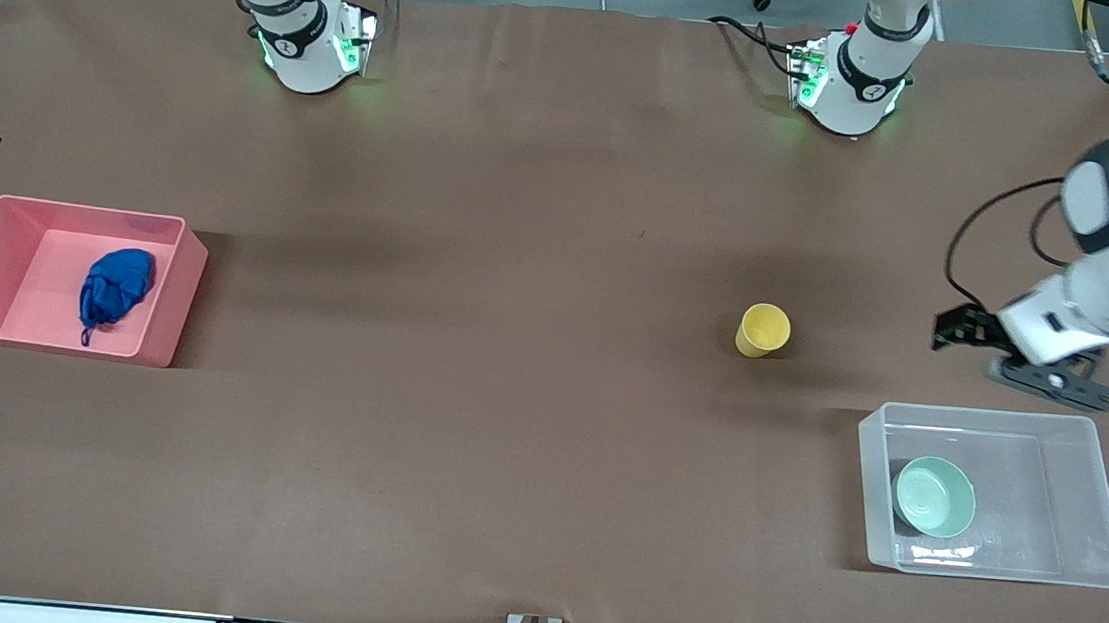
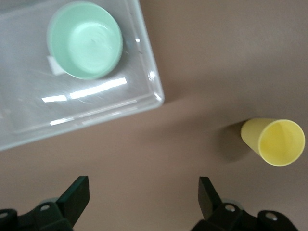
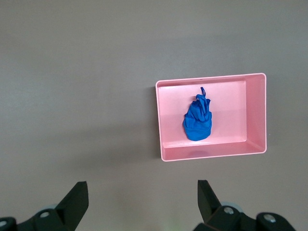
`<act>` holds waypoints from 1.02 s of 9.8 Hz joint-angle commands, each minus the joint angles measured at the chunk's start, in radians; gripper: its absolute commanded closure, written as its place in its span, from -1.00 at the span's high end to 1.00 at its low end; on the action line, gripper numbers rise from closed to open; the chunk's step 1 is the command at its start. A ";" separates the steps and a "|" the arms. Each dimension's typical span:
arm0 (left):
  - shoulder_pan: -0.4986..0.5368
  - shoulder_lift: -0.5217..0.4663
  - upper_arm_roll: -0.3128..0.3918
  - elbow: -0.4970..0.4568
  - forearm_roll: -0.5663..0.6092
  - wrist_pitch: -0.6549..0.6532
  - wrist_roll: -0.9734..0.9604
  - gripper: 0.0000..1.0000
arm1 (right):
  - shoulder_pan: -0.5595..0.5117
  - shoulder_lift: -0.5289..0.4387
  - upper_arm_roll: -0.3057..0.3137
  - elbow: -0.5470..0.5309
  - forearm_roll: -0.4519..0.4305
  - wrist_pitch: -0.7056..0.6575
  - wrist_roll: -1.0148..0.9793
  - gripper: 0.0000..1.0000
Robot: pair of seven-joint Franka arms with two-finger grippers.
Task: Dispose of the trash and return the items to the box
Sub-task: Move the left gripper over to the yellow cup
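Observation:
My left gripper will next close on the yellow cup's rim (image 1: 788,333) (image 2: 260,145), on its side toward the clear box, with one finger inside the cup.
The blue wad of trash (image 1: 118,283) lies in the pink bin (image 1: 177,291) at the right arm's end of the table; the right wrist view shows the wad (image 3: 197,120) in the bin (image 3: 158,120) from high above. The mint-green bowl (image 1: 935,496) sits in the clear box (image 1: 1105,505) at the left arm's end. The yellow cup (image 1: 764,330) stands on the bare table, farther from the front camera than the box. My left gripper (image 1: 1012,362) hangs open and empty over the table beside the box's farther wall; its wrist view shows the gripper (image 2: 144,199), bowl (image 2: 84,41), box (image 2: 147,72) and cup (image 2: 274,141). My right gripper (image 3: 143,202) is open and empty, high up, partly in the front view at its left edge.
A brown mat (image 1: 507,398) covers the table. Both arm bases stand along the edge farthest from the front camera. A white sticker (image 2: 54,65) shows under the bowl's edge on the box's bottom.

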 commanded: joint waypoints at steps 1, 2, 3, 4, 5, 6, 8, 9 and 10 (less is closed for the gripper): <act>0.002 0.007 -0.074 -0.143 0.000 0.144 -0.097 0.97 | 0.001 -0.022 0.002 -0.020 -0.008 -0.003 0.002 1.00; 0.001 0.036 -0.120 -0.174 0.000 0.210 -0.161 0.97 | 0.001 -0.022 0.002 -0.020 -0.006 -0.007 0.002 1.00; -0.001 0.084 -0.163 -0.173 0.000 0.253 -0.230 0.97 | 0.001 -0.022 0.002 -0.020 -0.006 -0.007 0.002 1.00; -0.015 0.124 -0.190 -0.171 0.001 0.293 -0.282 0.97 | -0.001 -0.022 0.001 -0.020 0.004 -0.007 0.001 1.00; -0.036 0.157 -0.190 -0.165 0.001 0.325 -0.298 0.98 | -0.002 -0.022 0.001 -0.020 0.007 -0.007 0.001 1.00; -0.053 0.195 -0.190 -0.145 0.001 0.354 -0.303 0.98 | -0.001 -0.022 0.001 -0.020 0.007 -0.007 0.001 1.00; -0.093 0.267 -0.187 -0.092 0.004 0.358 -0.323 0.99 | -0.002 -0.022 0.001 -0.020 0.007 -0.007 0.001 1.00; -0.102 0.271 -0.184 -0.102 0.015 0.358 -0.323 0.98 | -0.002 -0.022 0.001 -0.020 0.007 -0.008 0.001 1.00; -0.093 0.264 -0.185 -0.126 0.038 0.356 -0.323 0.98 | -0.002 -0.022 0.001 -0.020 0.007 -0.008 -0.001 1.00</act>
